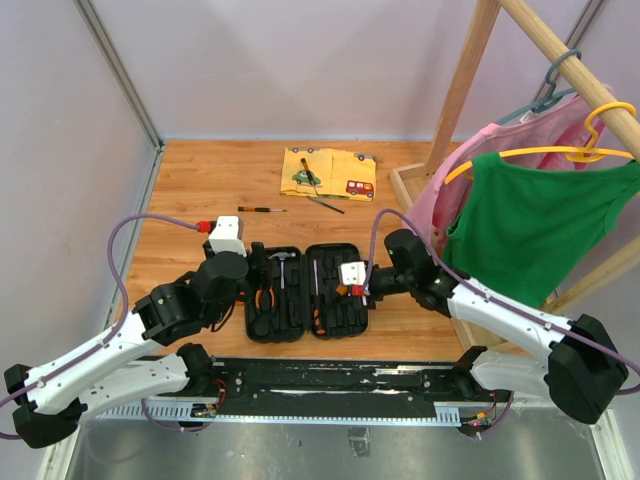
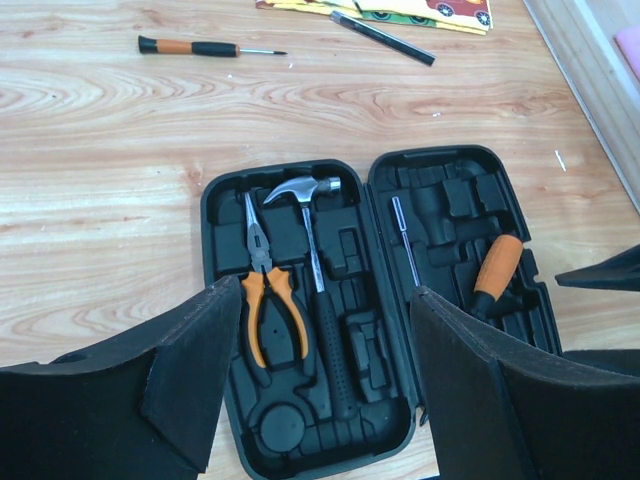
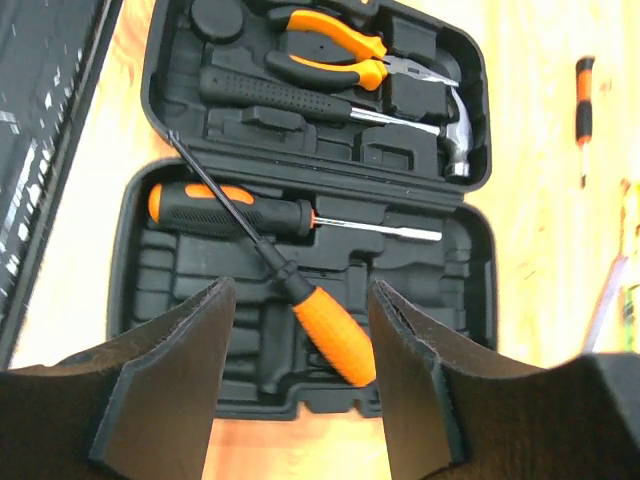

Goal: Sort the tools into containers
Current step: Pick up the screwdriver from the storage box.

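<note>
My right gripper should pick up the orange-handled screwdriver, which lies slantwise across the black-and-orange screwdriver, by its orange handle (image 3: 337, 338) and lay it lengthwise in the case.
The black tool case (image 1: 300, 338) lies open on the table in front of both arms. Its left half holds the claw hammer (image 2: 305, 190) and the orange-handled pliers (image 2: 265, 300). In its right half a black-and-orange screwdriver (image 3: 225, 210) sits in a slot. An orange-handled screwdriver (image 3: 335, 335) lies slantwise across it. My right gripper (image 3: 300, 285) hangs open just above that orange handle, its fingers either side and apart from it. My left gripper (image 2: 327, 290) is open over the case's left half, holding nothing. A small orange-and-black screwdriver (image 2: 190, 47) and a thin dark screwdriver (image 2: 385, 38) lie loose beyond the case.
A yellow cloth printed with cars (image 1: 330, 172) lies at the back, with another small tool (image 1: 305, 175) on it. A wooden clothes rack (image 1: 410, 185) with green and pink garments (image 1: 540, 220) fills the right side. A black rail (image 1: 330, 380) runs along the near edge.
</note>
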